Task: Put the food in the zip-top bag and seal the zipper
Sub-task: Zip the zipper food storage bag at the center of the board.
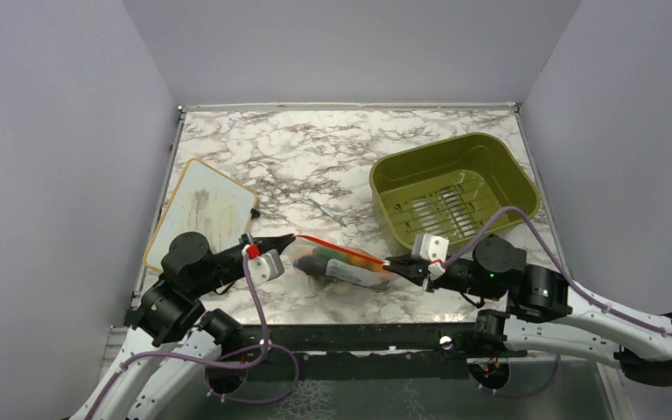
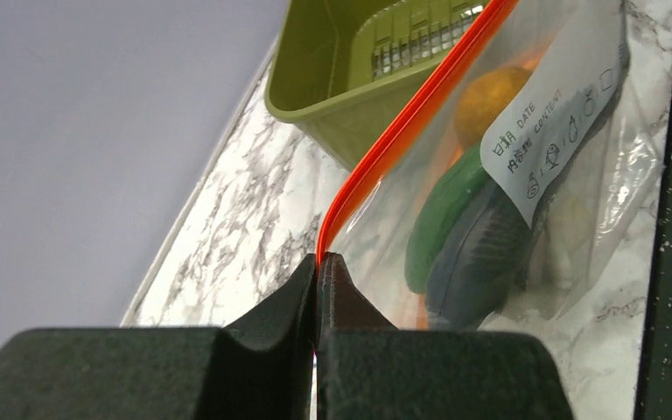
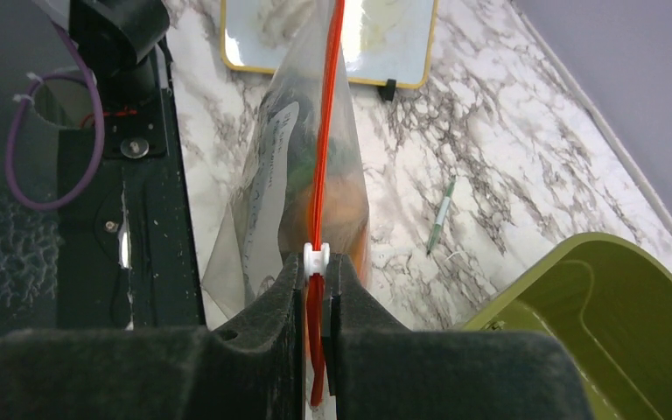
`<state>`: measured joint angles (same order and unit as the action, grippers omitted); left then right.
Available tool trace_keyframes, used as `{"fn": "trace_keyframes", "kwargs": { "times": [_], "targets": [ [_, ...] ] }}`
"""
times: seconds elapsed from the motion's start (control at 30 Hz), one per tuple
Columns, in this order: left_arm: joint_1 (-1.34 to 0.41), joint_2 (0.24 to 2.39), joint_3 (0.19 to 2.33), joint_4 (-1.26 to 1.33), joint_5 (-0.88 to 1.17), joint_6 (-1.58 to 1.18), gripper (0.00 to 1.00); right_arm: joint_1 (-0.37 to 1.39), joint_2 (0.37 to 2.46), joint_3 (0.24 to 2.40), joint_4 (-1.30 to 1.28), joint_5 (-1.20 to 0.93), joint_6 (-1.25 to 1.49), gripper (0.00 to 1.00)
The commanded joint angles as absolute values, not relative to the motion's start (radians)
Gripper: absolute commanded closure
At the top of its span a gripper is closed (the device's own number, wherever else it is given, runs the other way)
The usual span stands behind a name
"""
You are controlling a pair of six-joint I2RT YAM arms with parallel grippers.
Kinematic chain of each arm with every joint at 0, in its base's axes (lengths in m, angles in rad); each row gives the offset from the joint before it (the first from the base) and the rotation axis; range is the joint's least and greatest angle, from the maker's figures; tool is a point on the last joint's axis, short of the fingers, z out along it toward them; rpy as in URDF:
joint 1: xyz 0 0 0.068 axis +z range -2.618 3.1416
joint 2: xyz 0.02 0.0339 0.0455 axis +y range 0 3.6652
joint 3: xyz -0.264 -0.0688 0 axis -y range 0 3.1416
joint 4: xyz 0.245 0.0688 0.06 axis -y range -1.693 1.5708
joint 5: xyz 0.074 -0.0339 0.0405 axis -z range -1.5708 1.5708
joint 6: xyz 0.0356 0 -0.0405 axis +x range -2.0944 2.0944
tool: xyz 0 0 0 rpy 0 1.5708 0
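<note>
The robot's right gripper will release the zip-top bag, now stretched just above the table's front edge, on the marble [image 1: 320,234] [image 3: 390,225] between the white board and the olive-green tub.
The clear zip-top bag [image 1: 343,267] hangs stretched between both grippers, just above the marble table near its front edge. My left gripper [image 1: 290,238] [image 2: 319,260] is shut on the left end of the red-orange zipper [image 2: 402,122]. My right gripper [image 1: 391,262] [image 3: 317,262] is shut on the zipper's [image 3: 324,131] other end, with the white slider [image 3: 316,255] at its fingertips. Food sits inside the bag: a round orange piece [image 2: 490,101], a green piece [image 2: 442,214], a dark piece [image 2: 477,262] and a pale mushroom [image 2: 569,227].
An olive-green tub [image 1: 455,188] [image 3: 595,332] stands at the back right. A tan-rimmed white board [image 1: 201,210] [image 3: 376,35] lies at the left. A thin pen [image 3: 440,223] lies on the marble behind the bag. The black rail [image 1: 359,337] borders the near edge.
</note>
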<state>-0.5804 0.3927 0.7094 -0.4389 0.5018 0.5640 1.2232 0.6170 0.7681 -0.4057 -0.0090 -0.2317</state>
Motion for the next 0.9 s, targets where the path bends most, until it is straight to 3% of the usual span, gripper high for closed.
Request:
{"fn": "trace_keyframes", "kwargs": {
  "times": [0.0,0.7,0.87],
  "targets": [
    [-0.574,0.351,0.734,-0.367,0.255,0.575,1.0,1.225,0.551,0.822,-0.479,0.027,-0.209,0.99],
    [-0.575,0.277,0.756,-0.364,-0.009,0.525,1.0,1.226,0.554,0.895,-0.535,0.062,-0.138,0.99],
    [-0.575,0.253,0.773,-0.393,0.114,0.532,1.0,1.225,0.538,0.917,-0.538,0.02,-0.124,0.99]
  ]
}}
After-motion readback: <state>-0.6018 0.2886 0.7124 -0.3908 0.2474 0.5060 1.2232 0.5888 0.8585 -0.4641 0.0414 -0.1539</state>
